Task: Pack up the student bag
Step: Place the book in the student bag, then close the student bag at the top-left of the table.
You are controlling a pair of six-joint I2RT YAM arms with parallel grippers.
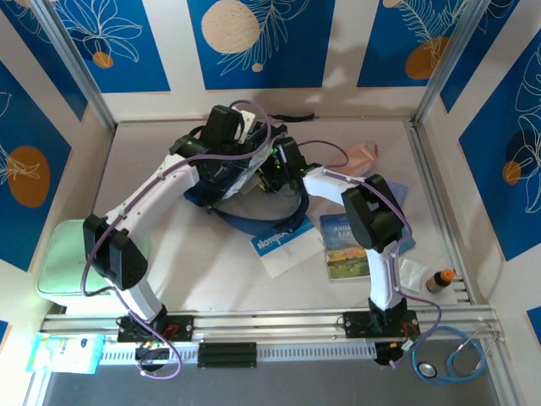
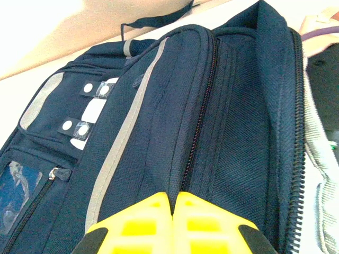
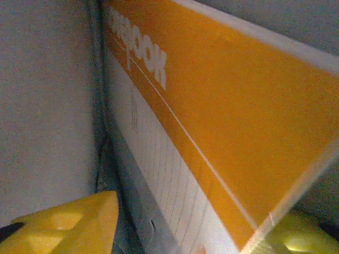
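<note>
The robot's left gripper needs to lay the fold of the student bag down over the grey lining in its opening [image 1: 233,196].
The student bag [image 1: 221,179], dark navy with light stripes, lies at the back middle of the table. My left gripper [image 1: 239,161] is on its top. In the left wrist view the yellow fingers [image 2: 143,222] of the left gripper [image 2: 174,203] are shut on a fold of the student bag [image 2: 159,132] beside a zipper. My right gripper [image 1: 272,173] reaches into the bag's open mouth. In the right wrist view an orange and white notebook [image 3: 228,106] stands against the grey lining [image 3: 47,106]. The right gripper [image 3: 198,222] is open, its fingers [image 3: 79,222] apart on either side of the notebook.
On the table in front of the bag lie a blue and white notebook [image 1: 283,241] and an animal book [image 1: 345,245]. A pink pouch [image 1: 362,158] sits at the back right. A small bottle [image 1: 439,281], a stethoscope [image 1: 456,355] and a green box [image 1: 72,258] flank the arms.
</note>
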